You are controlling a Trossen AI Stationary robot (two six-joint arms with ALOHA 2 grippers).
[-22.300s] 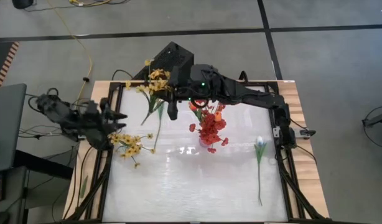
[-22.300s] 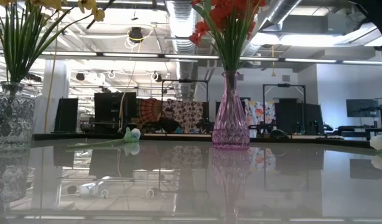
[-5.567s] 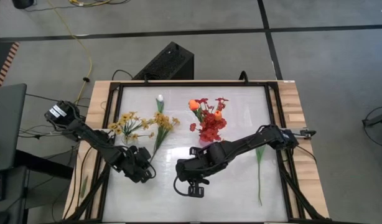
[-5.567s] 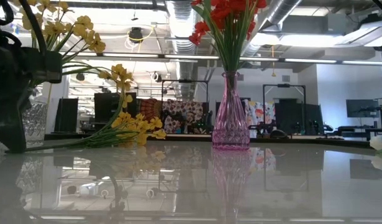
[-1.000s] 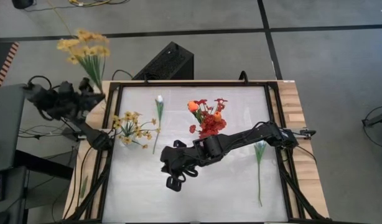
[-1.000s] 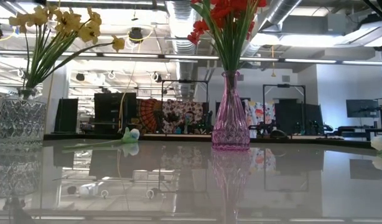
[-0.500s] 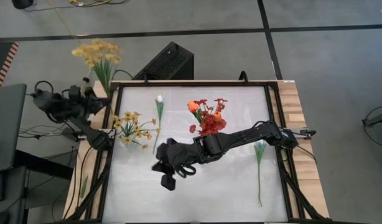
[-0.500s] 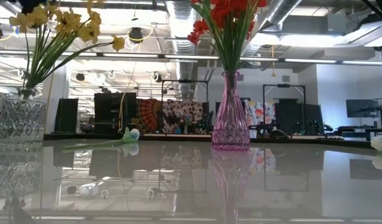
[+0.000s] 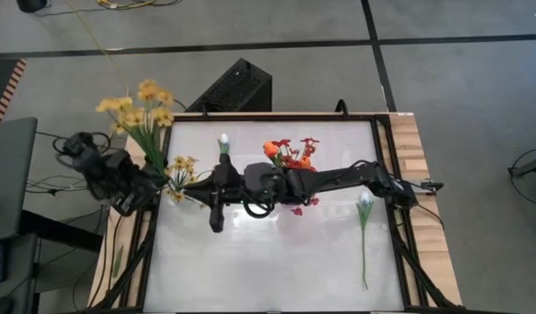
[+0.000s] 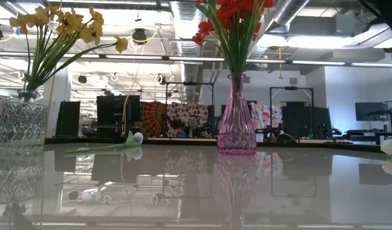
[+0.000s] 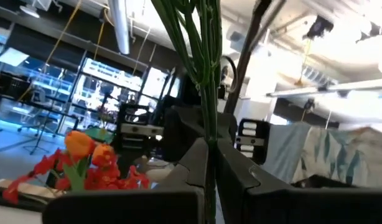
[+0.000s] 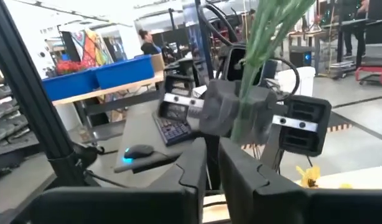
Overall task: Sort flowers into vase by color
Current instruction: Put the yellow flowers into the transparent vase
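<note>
The yellow spray's lower stems are pinched in my left gripper, so my right gripper should hold the spray steady while my left gripper takes it just below the leaves [image 11: 208,88].
My left gripper [image 9: 151,184] stands at the table's left edge, shut on a yellow blossom spray [image 9: 137,101] that stands upright. My right gripper [image 9: 198,184] reaches across the table toward it and faces the left gripper [image 12: 241,118]; its fingers stand a narrow slit apart with nothing between them. A clear vase [image 10: 20,124] with yellow flowers [image 9: 179,166] stands on the left. A pink vase [image 10: 236,121] holds red sprays and orange tulips [image 9: 271,150]. Two white tulips [image 9: 223,139] [image 9: 364,201] lie flat on the table. My left gripper pinches the spray's bundled green stems [image 11: 209,134] between its two fingers. The fingers come in level, pointing toward the table's right, and lie across the stems. The spray stands upright above the fingers, blossoms on top, lifted clear of the table.
A black box [image 9: 237,85] sits on the floor beyond the far edge. Cables and a desk edge [image 9: 6,174] lie left of the table. The near half of the tabletop [image 9: 277,262] is bare apart from the right tulip's stem [image 9: 364,257].
My left gripper has carried the yellow spray from beyond the far-left corner toward the table's right and near side, keeping it upright. My right gripper has swung from the near middle of the table toward the far left, ending close to the left gripper and facing it.
</note>
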